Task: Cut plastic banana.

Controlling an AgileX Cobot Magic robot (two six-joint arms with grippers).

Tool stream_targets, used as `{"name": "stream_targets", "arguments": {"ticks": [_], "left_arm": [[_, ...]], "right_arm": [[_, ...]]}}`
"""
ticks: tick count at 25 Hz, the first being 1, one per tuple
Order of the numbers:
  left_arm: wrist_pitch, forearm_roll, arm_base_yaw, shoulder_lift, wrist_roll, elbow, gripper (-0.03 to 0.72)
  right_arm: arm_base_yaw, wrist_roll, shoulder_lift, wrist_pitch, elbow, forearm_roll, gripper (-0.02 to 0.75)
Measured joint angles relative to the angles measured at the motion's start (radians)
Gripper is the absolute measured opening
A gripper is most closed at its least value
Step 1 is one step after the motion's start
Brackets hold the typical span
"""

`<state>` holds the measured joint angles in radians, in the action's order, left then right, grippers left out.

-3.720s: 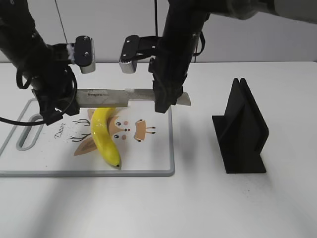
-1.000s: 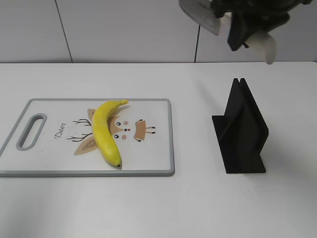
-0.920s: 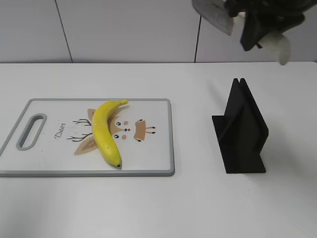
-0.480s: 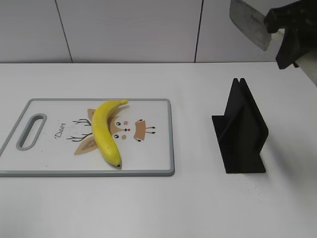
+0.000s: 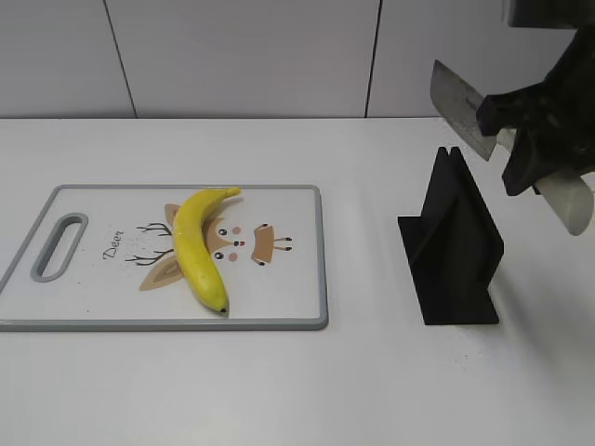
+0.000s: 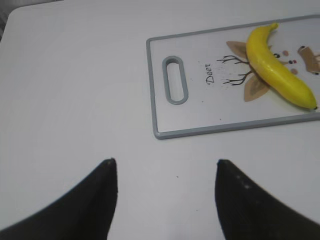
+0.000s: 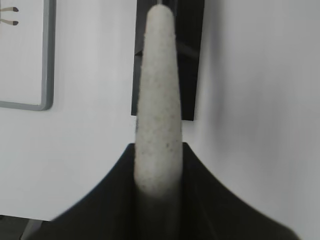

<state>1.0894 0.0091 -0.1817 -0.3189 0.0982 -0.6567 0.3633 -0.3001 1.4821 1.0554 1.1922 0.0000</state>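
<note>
I should use my right gripper to set the knife down in the top slot of the black knife stand (image 5: 476,202).
The plastic banana (image 5: 197,246) lies whole on the deer-print cutting board (image 5: 297,307); it also shows in the left wrist view (image 6: 277,70). My right gripper (image 5: 530,153) is shut on the knife's pale speckled handle (image 7: 159,100) and holds the knife (image 5: 460,107) in the air above the black knife stand (image 5: 454,246), blade tilted up to the left. My left gripper (image 6: 165,172) is open and empty over bare table, left of the board (image 6: 165,127); it is out of the exterior view.
The black slotted knife stand stands right of the board; it also shows under the handle in the right wrist view (image 7: 192,60). The board's grey corner (image 7: 45,75) shows at that view's left. A white wall runs behind the table.
Both arms have left the board. The right gripper carried the knife up and to the right, then down toward the black stand. The left arm has left the exterior view. The banana has not moved.
</note>
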Motion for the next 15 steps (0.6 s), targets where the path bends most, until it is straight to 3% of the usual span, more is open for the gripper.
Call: {"name": "stream_targets", "arguments": {"ticks": [10,15], "left_arm": [[-0.006,-0.033,0.000,0.281,-0.001,0.127,0.591],[-0.034,-0.031,0.000,0.295,-0.001,0.150,0.591]], "right_arm": [[0.000,-0.017,0.000,-0.059,-0.082,0.009,0.179],[0.000,-0.019,-0.002,-0.072,-0.082,0.009,0.179]]}}
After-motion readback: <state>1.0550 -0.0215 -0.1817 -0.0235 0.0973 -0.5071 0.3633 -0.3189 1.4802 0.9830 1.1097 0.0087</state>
